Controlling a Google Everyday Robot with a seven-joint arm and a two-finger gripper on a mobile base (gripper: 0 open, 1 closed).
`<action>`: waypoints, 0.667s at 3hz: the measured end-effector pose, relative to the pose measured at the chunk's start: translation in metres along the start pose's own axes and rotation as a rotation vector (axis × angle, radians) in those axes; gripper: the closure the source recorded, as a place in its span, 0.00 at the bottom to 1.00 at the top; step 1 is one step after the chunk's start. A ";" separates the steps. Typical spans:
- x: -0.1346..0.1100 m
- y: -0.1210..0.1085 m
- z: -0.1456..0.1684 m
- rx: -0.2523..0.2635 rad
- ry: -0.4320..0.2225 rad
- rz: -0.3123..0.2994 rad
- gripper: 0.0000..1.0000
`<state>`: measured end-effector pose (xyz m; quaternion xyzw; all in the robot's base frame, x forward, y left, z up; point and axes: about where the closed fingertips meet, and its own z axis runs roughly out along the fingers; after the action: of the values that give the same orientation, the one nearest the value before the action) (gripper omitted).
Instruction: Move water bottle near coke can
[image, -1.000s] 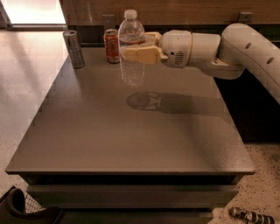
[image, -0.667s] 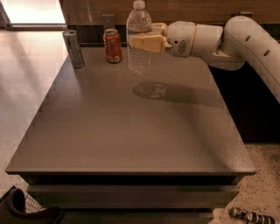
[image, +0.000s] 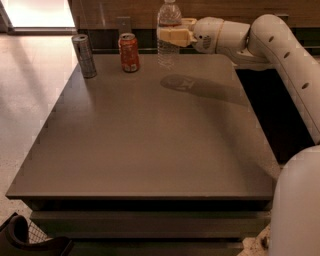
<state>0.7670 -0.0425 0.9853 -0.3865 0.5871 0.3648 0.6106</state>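
Next, I let go of the water bottle, now hanging just above the tabletop, with my gripper on the table (image: 155, 75), close beside the coke can, on the side where my arm is.
The water bottle (image: 169, 20) is clear and ribbed with a white cap. It hangs upright near the table's far edge, its base just above the tabletop. My gripper (image: 170, 35) reaches in from the right and is shut on the bottle around its middle. The coke can (image: 129, 52), red-orange with a silver top, stands on the table just left of the bottle, a small gap between them.
A taller silver-grey can (image: 85, 55) stands at the far left of the dark table (image: 150, 140). My white arm (image: 280, 55) spans the right side. A dark wall and a wooden ledge run behind the table. Light floor lies to the left.
My gripper has carried the bottle toward the far edge of the table and higher in the view. Its shadow on the tabletop followed. Both cans stay put.
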 end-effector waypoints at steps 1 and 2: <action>0.011 -0.025 0.012 0.043 0.001 -0.014 1.00; 0.023 -0.037 0.032 0.056 -0.012 -0.044 1.00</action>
<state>0.8156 -0.0297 0.9645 -0.3797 0.5848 0.3370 0.6327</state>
